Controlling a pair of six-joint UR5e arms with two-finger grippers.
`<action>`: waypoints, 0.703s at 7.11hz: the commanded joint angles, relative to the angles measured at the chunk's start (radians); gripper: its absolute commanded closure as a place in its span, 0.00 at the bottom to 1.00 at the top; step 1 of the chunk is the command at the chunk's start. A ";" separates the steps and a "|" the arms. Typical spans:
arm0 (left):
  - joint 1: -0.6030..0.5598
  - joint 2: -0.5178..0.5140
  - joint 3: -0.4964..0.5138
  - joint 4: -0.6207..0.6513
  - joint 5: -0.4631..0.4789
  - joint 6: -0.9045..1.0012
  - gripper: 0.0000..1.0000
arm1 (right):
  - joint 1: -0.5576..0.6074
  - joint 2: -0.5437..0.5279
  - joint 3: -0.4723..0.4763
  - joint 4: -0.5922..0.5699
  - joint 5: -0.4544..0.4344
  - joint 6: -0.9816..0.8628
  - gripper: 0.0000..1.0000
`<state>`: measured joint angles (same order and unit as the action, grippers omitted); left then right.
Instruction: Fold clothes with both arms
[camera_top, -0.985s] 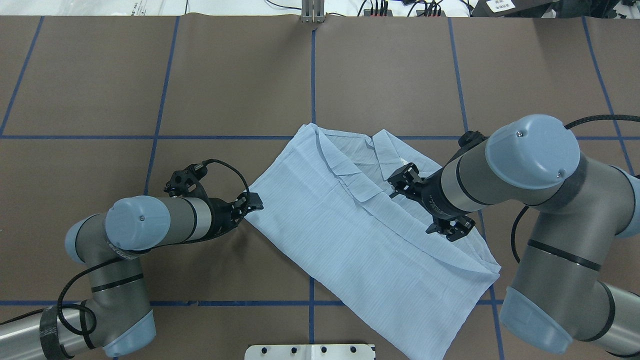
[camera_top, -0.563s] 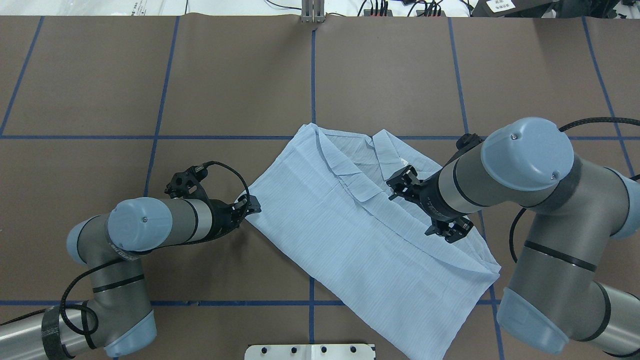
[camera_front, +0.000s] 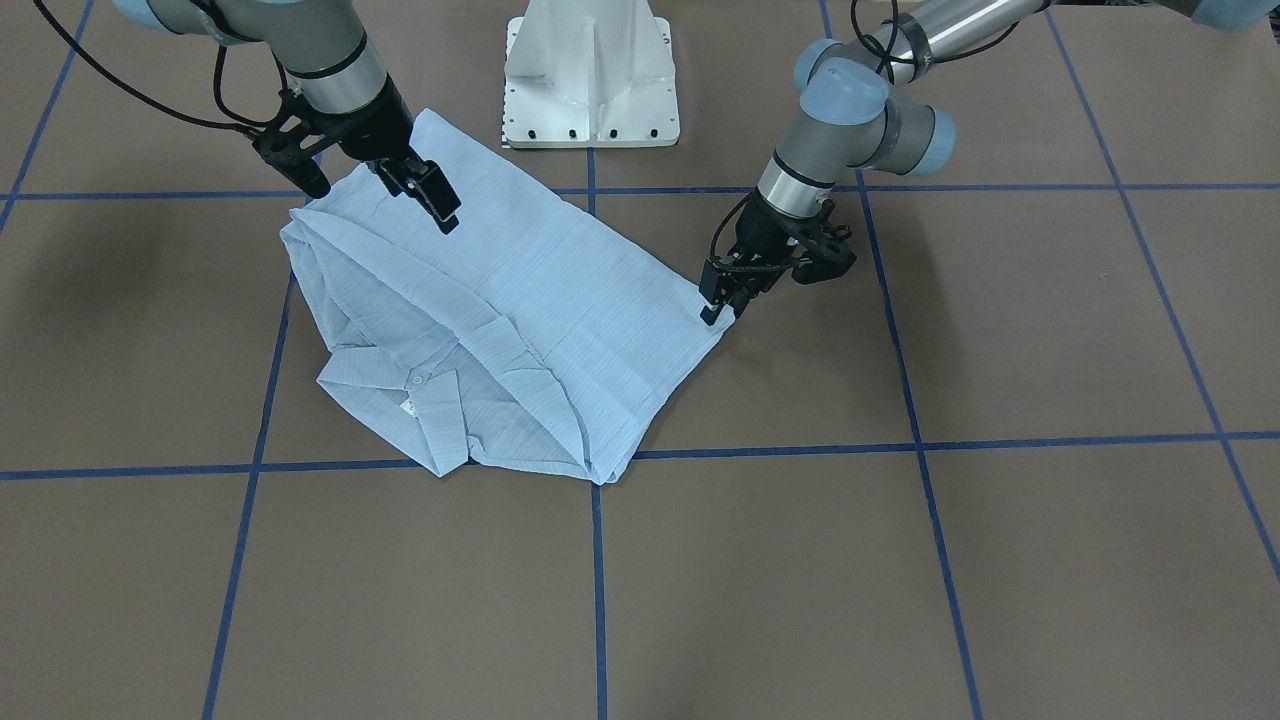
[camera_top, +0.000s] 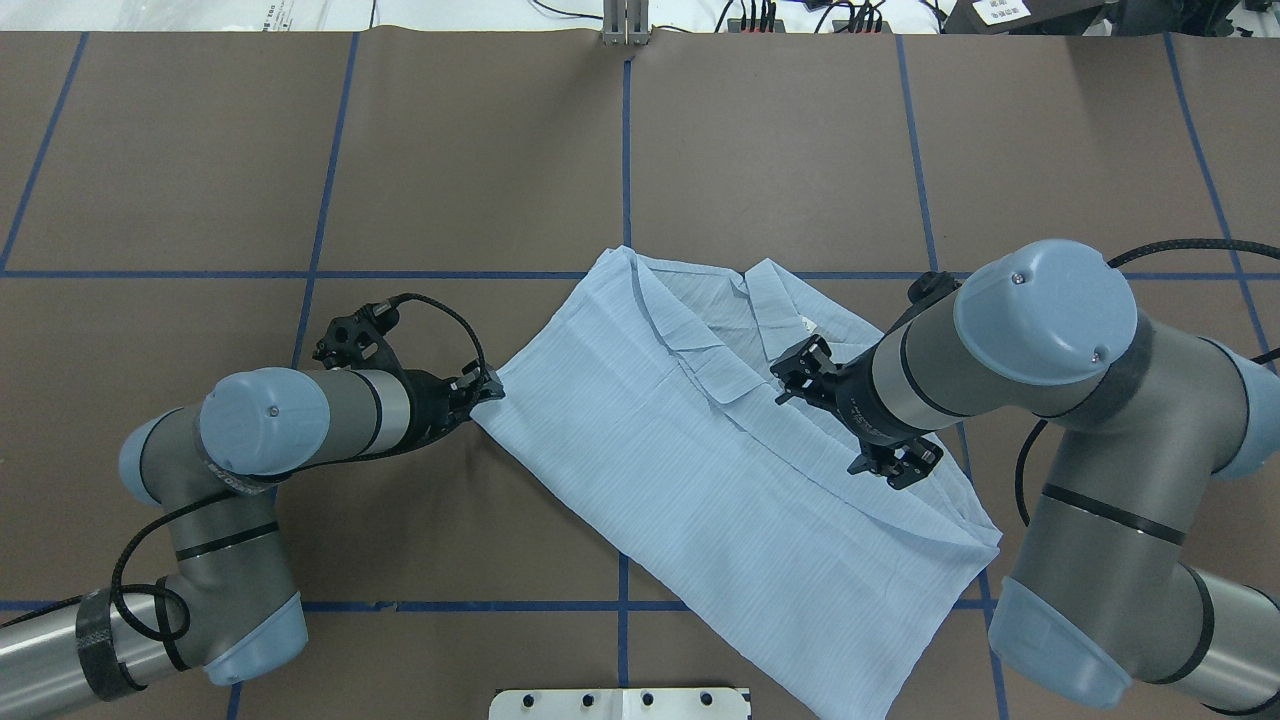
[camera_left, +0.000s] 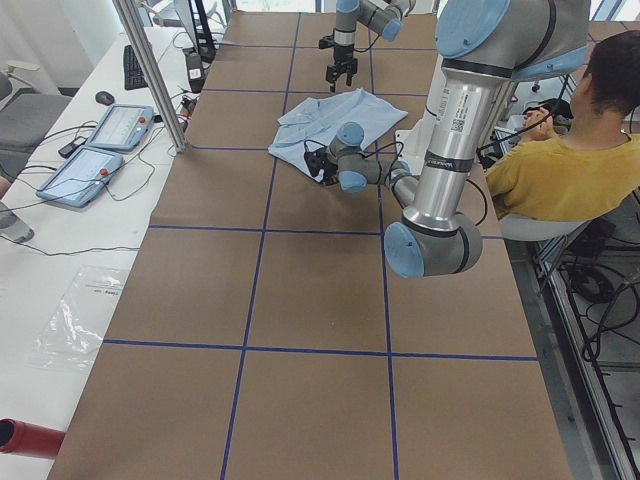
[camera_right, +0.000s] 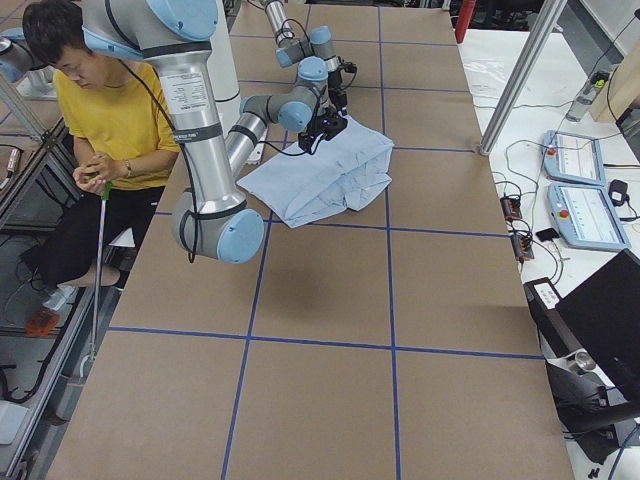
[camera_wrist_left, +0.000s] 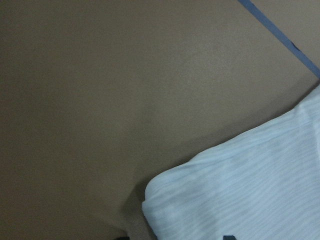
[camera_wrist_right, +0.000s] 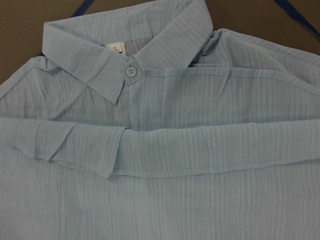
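The shirt's corner isn't gripped by the left gripper's half-open fingers yet, so the robot should move that gripper back a little and pinch the corner (camera_wrist_left: 149, 201) before it pulls the shirt.
The light blue striped shirt (camera_top: 700, 470) lies partly folded at the table's middle, collar toward the far side. My left gripper (camera_top: 487, 388) is at the shirt's left corner, low on the table, and is closing on that corner; it also shows in the front view (camera_front: 720, 308). The left wrist view shows that corner (camera_wrist_left: 240, 195) on bare table. My right gripper (camera_top: 848, 415) is open and hovers over the shirt's right part near the collar, holding nothing; it also shows in the front view (camera_front: 375, 195). The right wrist view shows the collar (camera_wrist_right: 125, 55), a white button (camera_wrist_right: 131, 71) and a folded flap.
The brown table cover (camera_top: 200, 150) carries blue tape lines. The white pedestal base (camera_front: 590, 70) stands at the robot's edge. A seated person in yellow (camera_left: 570, 160) is behind the robot. Control tablets (camera_left: 100, 140) lie on a side bench.
My left gripper has moved a little to the left and is closing on the shirt's left corner. My right gripper has shifted slightly left over the shirt and stays open.
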<state>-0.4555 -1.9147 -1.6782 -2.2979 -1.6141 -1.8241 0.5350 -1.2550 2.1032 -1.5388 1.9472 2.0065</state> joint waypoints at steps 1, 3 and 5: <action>-0.029 -0.021 0.017 -0.006 0.011 0.031 1.00 | -0.007 0.022 -0.009 0.002 -0.002 0.006 0.00; -0.032 -0.036 0.038 -0.006 0.011 0.031 1.00 | -0.021 0.032 -0.018 0.002 -0.046 0.008 0.00; -0.031 -0.038 0.034 0.000 0.010 0.032 0.72 | -0.024 0.036 -0.020 0.002 -0.065 0.009 0.00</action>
<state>-0.4869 -1.9509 -1.6429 -2.3012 -1.6028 -1.7926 0.5132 -1.2221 2.0842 -1.5371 1.8929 2.0149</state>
